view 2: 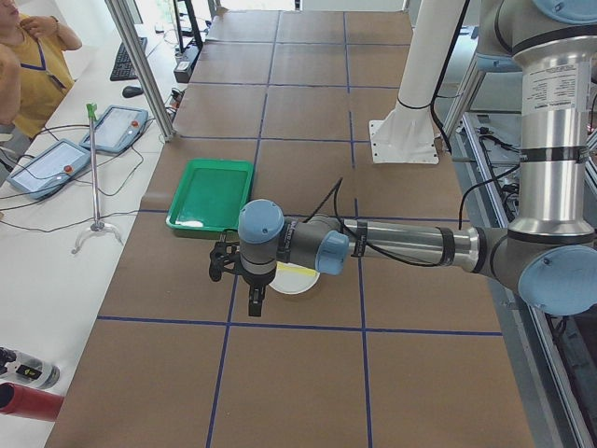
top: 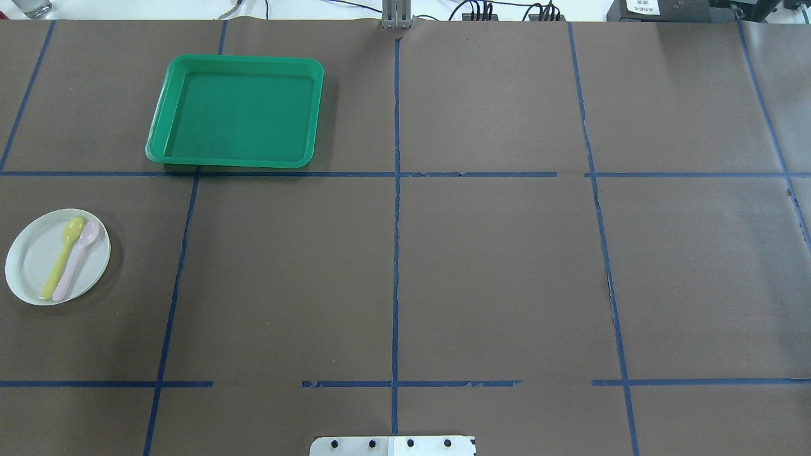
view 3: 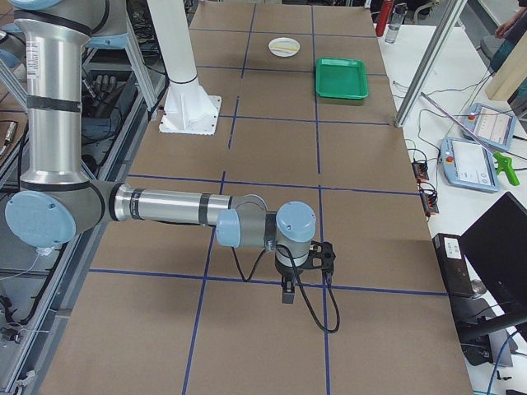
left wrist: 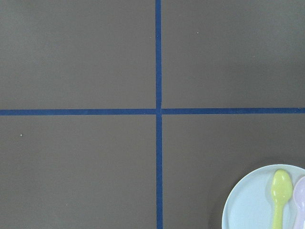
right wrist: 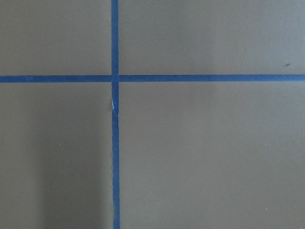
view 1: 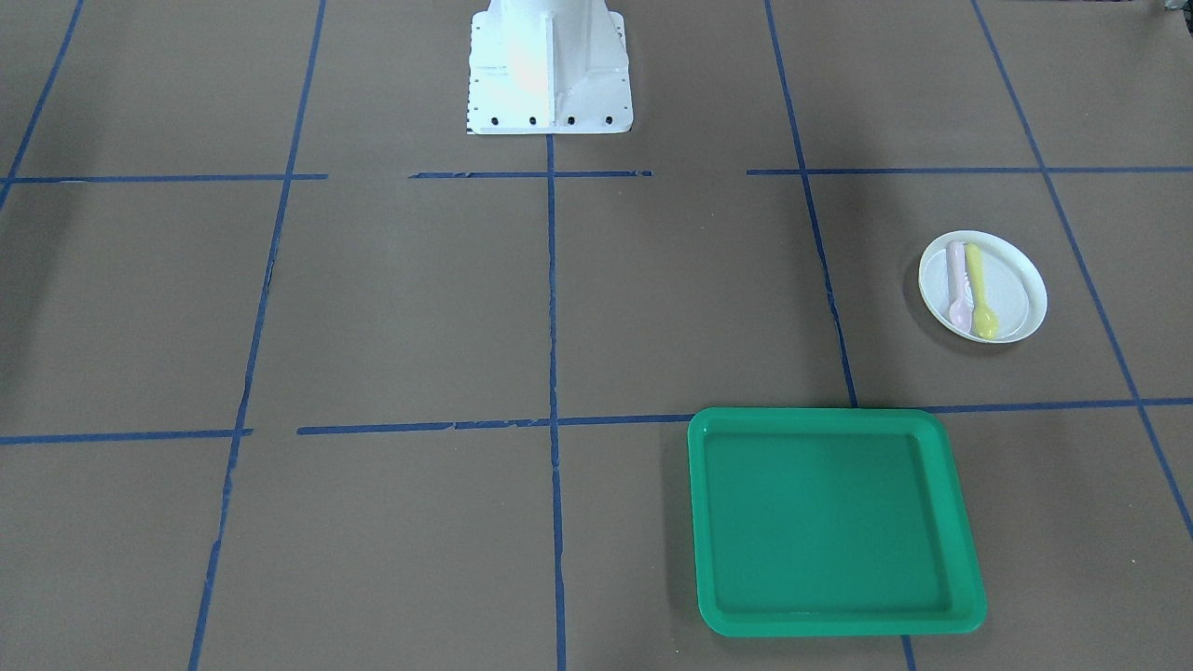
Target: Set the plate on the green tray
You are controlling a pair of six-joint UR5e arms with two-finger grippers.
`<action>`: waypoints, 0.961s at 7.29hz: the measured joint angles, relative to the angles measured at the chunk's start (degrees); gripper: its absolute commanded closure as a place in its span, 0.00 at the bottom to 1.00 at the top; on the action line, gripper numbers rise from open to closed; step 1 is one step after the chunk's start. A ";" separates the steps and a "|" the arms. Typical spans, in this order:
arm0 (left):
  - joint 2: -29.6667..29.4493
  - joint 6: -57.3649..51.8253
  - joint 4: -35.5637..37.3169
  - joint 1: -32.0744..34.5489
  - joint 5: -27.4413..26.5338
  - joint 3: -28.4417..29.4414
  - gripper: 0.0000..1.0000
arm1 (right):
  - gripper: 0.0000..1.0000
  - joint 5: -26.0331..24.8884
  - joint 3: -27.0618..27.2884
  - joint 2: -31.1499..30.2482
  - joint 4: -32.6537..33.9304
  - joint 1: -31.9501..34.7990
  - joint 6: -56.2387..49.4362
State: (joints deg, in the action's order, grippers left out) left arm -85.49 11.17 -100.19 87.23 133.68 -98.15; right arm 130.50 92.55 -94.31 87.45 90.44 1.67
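Note:
My left gripper is going to close on the white plate's rim (view 1: 1046, 300) (left wrist: 223, 221), on the side nearer the yellow spoon than the pink spoon.
The white plate (top: 28, 263) lies on the brown table at the near left of the overhead view, with a yellow spoon (top: 63, 256) and a pink spoon (top: 79, 256) on it. It also shows in the front view (view 1: 1018, 280) and at the lower right of the left wrist view (left wrist: 248, 205). The green tray (top: 241, 114) lies empty, farther out, apart from the plate. My left gripper (view 2: 254, 301) hangs above the table beside the plate (view 2: 297, 280). My right gripper (view 3: 287, 292) hangs over the table's other end. Both show only in side views, so I cannot tell if they are open.
The white robot pedestal (view 1: 548, 65) stands at the table's robot side. Blue tape lines grid the brown cover. Off the far edge are teach pendants (view 2: 51, 159), a metal post (view 2: 140, 65) and an operator (view 2: 28, 56).

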 measured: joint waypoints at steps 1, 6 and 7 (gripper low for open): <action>-0.05 0.05 -0.01 0.06 0.00 0.06 0.00 | 0.00 0.01 0.00 0.00 0.00 0.00 0.00; -0.60 -0.07 -0.13 0.44 1.19 -0.12 0.00 | 0.00 -0.06 0.00 0.00 0.00 0.00 0.00; -0.38 -0.05 -0.25 0.50 2.74 -0.27 0.00 | 0.00 -0.07 0.00 0.01 0.00 0.00 0.00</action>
State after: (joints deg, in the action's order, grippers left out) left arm -85.87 11.12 -100.44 87.73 136.43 -98.42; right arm 130.44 92.55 -94.29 87.45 90.44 1.67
